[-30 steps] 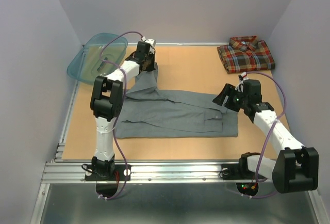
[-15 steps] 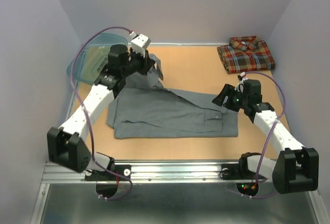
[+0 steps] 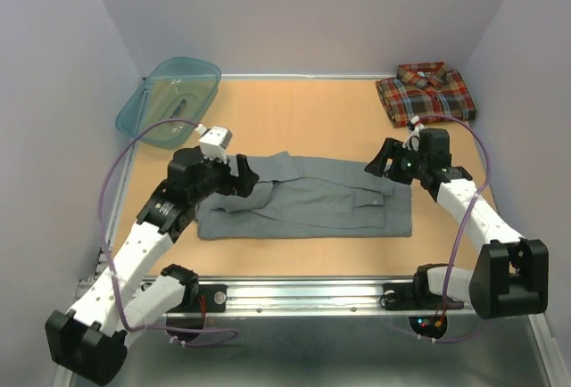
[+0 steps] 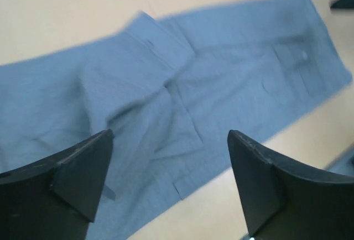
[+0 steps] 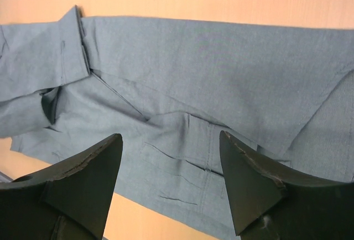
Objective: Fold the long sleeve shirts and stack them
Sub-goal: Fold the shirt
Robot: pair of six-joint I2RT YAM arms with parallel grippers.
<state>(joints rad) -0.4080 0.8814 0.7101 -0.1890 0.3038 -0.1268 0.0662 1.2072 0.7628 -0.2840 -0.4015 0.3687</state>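
Note:
I should next move my right gripper to the sleeve's cuff (image 3: 293, 169) (image 5: 79, 53) on the grey long sleeve shirt, where the sleeve lies over the body, and close it there.
The grey long sleeve shirt (image 3: 308, 198) lies flat across the middle of the table, its left sleeve laid over its body. My left gripper (image 3: 249, 181) hovers open over that folded left part. In the left wrist view the grey shirt (image 4: 182, 85) fills the space below the open left gripper (image 4: 170, 136), with nothing between the fingers. My right gripper (image 3: 377, 161) stands open just above the shirt's right end. The right wrist view shows the shirt's placket and pocket (image 5: 182, 157) beneath the open right gripper (image 5: 170, 136). The plaid shirt (image 3: 426, 93) sits folded at the back right corner.
A teal plastic basin (image 3: 169, 97) leans at the back left corner. Purple-grey walls close in the table on three sides. A metal rail (image 3: 294, 293) runs along the near edge, where both arm bases stand.
My left arm swung from the back left toward the front, carried the grey sleeve over the shirt body and opened, leaving the sleeve there. The right gripper shifted slightly back.

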